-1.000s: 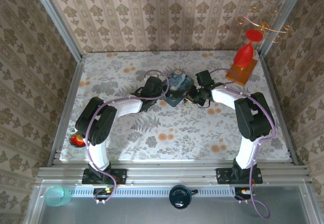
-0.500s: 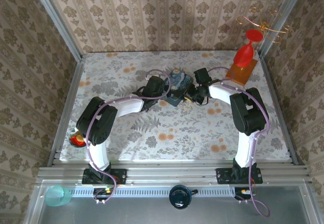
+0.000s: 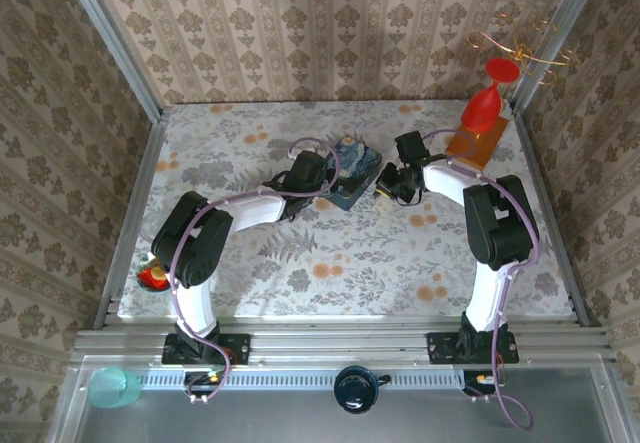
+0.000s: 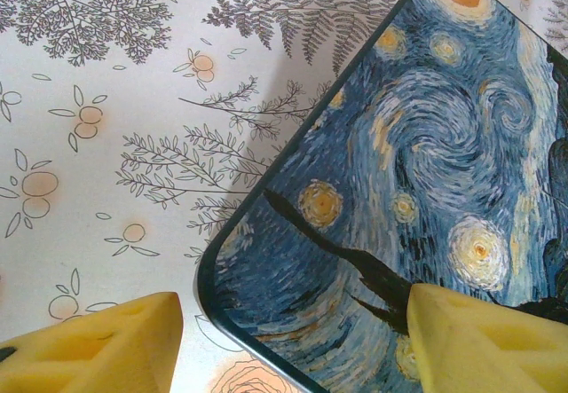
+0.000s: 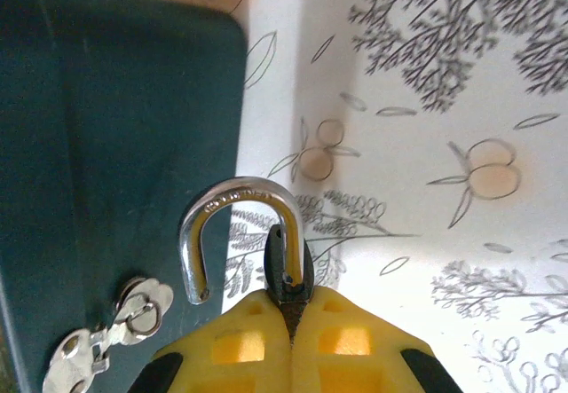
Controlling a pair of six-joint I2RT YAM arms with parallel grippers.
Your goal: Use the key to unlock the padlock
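Observation:
The robot's right gripper should release the padlock on the table [image 3: 378,240] between the orange flower prints in front of the tin.
My right gripper [image 5: 289,309] is shut on the padlock [image 5: 286,269], a small black block pinched between the yellow fingers. Its silvery shackle [image 5: 235,196] arches up with its left end free of the body. The tin's silver latch shows at the lower left against the dark side of the blue swirl-painted tin [image 3: 352,166]. In the top view the right gripper [image 3: 392,185] sits just right of the tin. My left gripper [image 4: 293,340] is open, its yellow fingers [image 4: 98,344] straddling the tin's near corner [image 4: 266,304] without touching it.
A red goblet-shaped object [image 3: 482,106] hangs at the back right from a gold wire rack with a flat wooden base. A small red thing [image 3: 152,276] lies at the table's left edge. Patterned walls close in three sides.
The right gripper has drawn a little to the right, away from the tin, with the padlock in it. The left arm has barely moved.

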